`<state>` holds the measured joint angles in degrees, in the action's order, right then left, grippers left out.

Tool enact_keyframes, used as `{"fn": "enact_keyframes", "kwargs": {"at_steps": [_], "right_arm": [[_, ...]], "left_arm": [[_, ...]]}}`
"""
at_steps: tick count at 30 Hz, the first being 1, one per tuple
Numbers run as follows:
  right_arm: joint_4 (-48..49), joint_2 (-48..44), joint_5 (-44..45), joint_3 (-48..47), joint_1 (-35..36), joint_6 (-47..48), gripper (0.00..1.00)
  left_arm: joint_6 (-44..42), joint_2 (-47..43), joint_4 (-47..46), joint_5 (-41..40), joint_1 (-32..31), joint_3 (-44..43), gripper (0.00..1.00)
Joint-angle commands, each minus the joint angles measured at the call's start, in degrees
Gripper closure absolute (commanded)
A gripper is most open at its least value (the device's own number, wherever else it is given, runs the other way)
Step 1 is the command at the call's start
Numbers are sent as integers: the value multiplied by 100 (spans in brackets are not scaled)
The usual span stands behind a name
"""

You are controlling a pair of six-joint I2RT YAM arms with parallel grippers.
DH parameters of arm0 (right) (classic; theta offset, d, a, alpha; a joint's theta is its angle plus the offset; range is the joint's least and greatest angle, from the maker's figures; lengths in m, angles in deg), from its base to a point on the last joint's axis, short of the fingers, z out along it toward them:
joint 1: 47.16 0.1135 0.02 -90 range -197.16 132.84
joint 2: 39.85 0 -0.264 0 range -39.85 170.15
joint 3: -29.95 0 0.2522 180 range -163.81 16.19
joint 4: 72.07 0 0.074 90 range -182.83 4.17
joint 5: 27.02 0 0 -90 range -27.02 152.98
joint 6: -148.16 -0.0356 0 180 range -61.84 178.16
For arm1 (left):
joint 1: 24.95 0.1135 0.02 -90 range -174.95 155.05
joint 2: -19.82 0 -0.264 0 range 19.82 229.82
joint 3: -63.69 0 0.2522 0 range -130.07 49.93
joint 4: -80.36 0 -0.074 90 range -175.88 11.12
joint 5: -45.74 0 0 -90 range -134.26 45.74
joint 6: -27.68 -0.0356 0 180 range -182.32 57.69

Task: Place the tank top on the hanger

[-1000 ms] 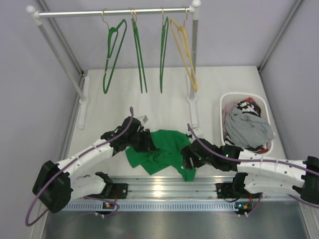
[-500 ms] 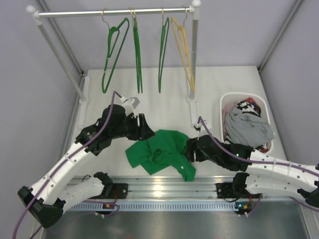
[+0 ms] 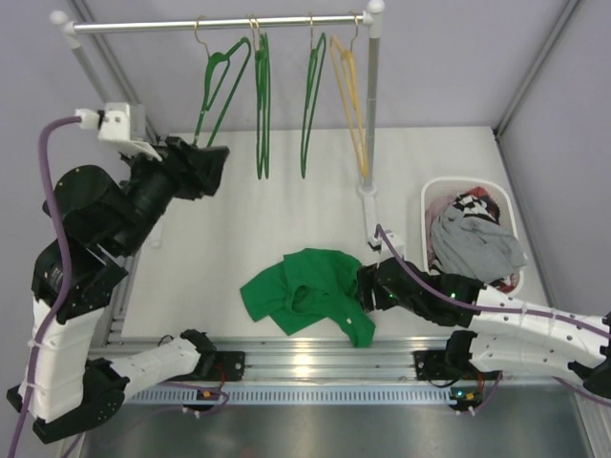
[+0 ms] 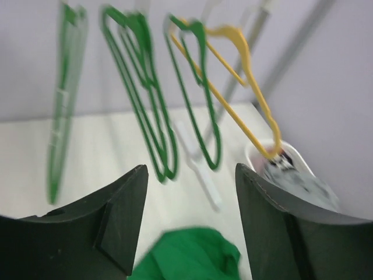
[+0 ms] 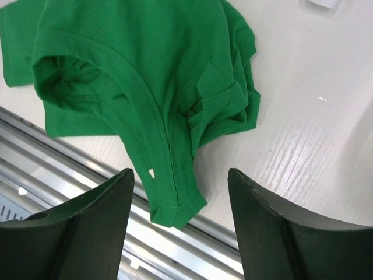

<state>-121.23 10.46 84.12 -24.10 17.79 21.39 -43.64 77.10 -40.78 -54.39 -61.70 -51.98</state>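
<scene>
The robot's left gripper will next move to the near arm (image 3: pixel 204 103) (image 4: pixel 60 114) of the green hanger farthest from the yellow hanger and close there.
The bright green tank top (image 3: pixel 304 291) lies crumpled on the table near the front edge. It also shows in the right wrist view (image 5: pixel 134 70) and, blurred, in the left wrist view (image 4: pixel 192 256). Four alike green hangers hang on the rail. The leftmost hanger (image 3: pixel 218 95) is closest to my left gripper (image 3: pixel 215 160), which is raised, open and empty just below and left of it. In the left wrist view the gripper (image 4: pixel 189 216) faces the hangers (image 4: pixel 145 105). My right gripper (image 3: pixel 362 294) is open and empty at the tank top's right edge, above a strap end (image 5: pixel 173 210).
A yellow hanger (image 3: pixel 349 95) hangs rightmost on the rail (image 3: pixel 220 23). A white basket (image 3: pixel 434 191) at the right holds a grey garment (image 3: pixel 473 250) and other clothes. The rack's right post (image 3: pixel 370 114) stands behind the tank top. A metal rail (image 3: pixel 315 353) runs along the front edge.
My left arm has let go of the tank top and swung up and back left to the leftmost hanger. The right gripper has drawn back slightly. The tank top has settled on the table.
</scene>
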Motion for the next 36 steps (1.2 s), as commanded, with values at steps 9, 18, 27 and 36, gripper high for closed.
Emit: {"fn": "enact_keyframes", "kwargs": {"at_steps": [9,18,27,36], "right_arm": [[253,287,-357,-400,-88,285,37],[332,278,-445,-409,-114,285,39],[384,375,-453,-383,-167,381,48],[402,410,-462,-435,-175,443,51]], "left_arm": [[-1657,2558,-582,-1512,1537,-1858,26],[-1331,3307,-626,512,2717,-2184,31],[-1402,3228,-784,758,2752,-1639,60],[-1472,3246,-792,706,2761,-1630,97]]}}
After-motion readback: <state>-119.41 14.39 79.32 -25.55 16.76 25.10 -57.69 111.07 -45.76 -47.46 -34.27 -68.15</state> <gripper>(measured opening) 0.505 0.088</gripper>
